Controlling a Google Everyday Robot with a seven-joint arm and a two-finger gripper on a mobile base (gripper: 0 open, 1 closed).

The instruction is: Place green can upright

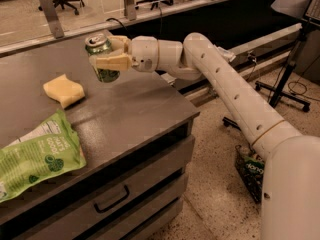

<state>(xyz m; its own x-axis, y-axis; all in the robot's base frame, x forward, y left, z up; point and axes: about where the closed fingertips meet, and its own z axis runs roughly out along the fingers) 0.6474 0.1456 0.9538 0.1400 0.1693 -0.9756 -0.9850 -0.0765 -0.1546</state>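
I need to release the green can upright on the grey counter (143,92) between the yellow sponge and the drawer corner.
The green can (103,57) has a silver pull-tab top and stands nearly upright, tilted slightly. My gripper (105,55) is shut on it from the right side, a cream finger (111,62) across its front. The can's base is at or just above the grey counter top (125,109); I cannot tell if it touches. My white arm reaches in from the lower right.
A yellow sponge (64,90) lies left of the can. A large flat green snack bag (35,154) lies at the counter's front left. Drawers (115,196) are below the counter. A wire basket (250,171) stands on the floor beside my base.
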